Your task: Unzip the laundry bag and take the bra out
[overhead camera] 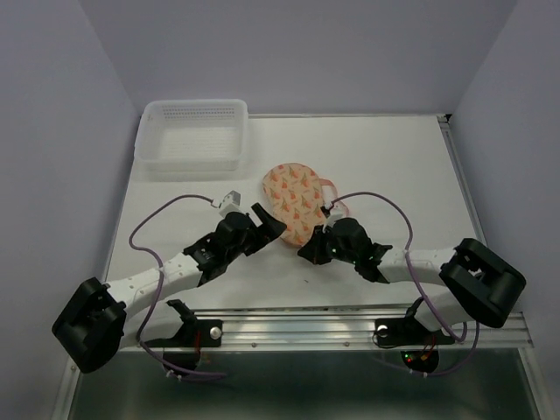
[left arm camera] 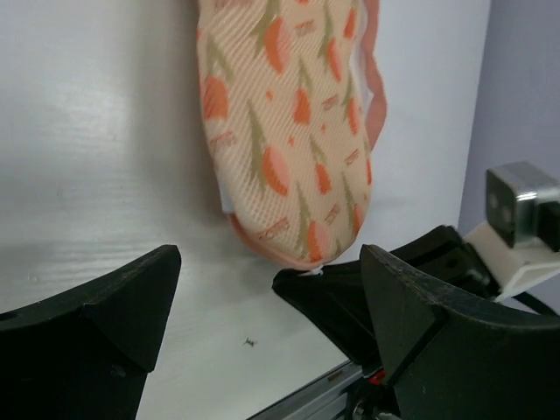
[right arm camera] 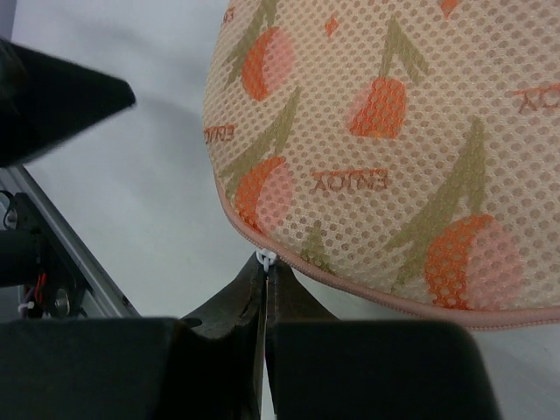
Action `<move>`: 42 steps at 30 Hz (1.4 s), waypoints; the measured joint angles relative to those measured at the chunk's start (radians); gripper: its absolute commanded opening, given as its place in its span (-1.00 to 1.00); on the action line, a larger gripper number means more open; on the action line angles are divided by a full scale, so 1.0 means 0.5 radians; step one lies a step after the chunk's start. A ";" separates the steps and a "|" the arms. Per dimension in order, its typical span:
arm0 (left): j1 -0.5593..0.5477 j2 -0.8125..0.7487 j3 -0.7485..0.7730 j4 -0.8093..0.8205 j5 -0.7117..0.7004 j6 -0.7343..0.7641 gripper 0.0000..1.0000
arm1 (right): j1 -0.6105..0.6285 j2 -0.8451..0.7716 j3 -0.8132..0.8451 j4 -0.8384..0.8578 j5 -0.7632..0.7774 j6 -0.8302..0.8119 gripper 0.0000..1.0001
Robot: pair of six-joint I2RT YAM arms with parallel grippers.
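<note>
I should pinch the laundry bag's pink edge [left arm camera: 245,236] with my left gripper and steady it, because the bag lies loose with only its zipper pull in my right gripper.
The laundry bag [overhead camera: 293,197], peach-pink mesh with an orange and green print, lies at the table's middle and looks zipped shut along its pink edge. My right gripper [right arm camera: 265,271] is at the bag's near end, shut on the small white zipper pull [right arm camera: 266,259]. From the left wrist view the same pull [left arm camera: 312,271] shows at the bag's [left arm camera: 289,131] tip, against the right gripper's black fingers [left arm camera: 350,302]. My left gripper [left arm camera: 269,262] stands open just short of the bag's near-left edge, nothing between its fingers. The bra is hidden.
A white perforated basket [overhead camera: 192,136] stands at the back left of the table. The bag's pink strap loop [overhead camera: 332,188] sticks out on its right side. A metal rail [overhead camera: 350,319] runs along the near edge.
</note>
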 measured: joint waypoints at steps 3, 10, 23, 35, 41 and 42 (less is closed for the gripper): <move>-0.065 0.018 -0.114 0.001 -0.019 -0.111 0.80 | 0.029 0.099 0.050 0.037 0.001 0.018 -0.99; -0.115 0.288 -0.133 0.156 -0.028 -0.228 0.42 | 0.112 0.216 0.131 0.066 0.003 0.033 -0.99; -0.122 0.474 -0.033 0.276 -0.039 -0.248 -1.00 | 0.137 0.089 0.079 0.024 0.179 -0.010 -0.99; 0.217 0.430 -0.014 0.192 0.146 0.087 -1.00 | 0.138 -0.476 -0.165 -0.278 0.363 -0.214 -0.99; 0.256 0.723 0.337 0.089 0.263 0.319 -0.48 | 0.137 -0.455 -0.148 -0.302 0.222 -0.280 -0.98; 0.259 0.773 0.424 0.072 0.281 0.367 0.00 | 0.140 -0.422 -0.130 -0.301 0.196 -0.279 -0.99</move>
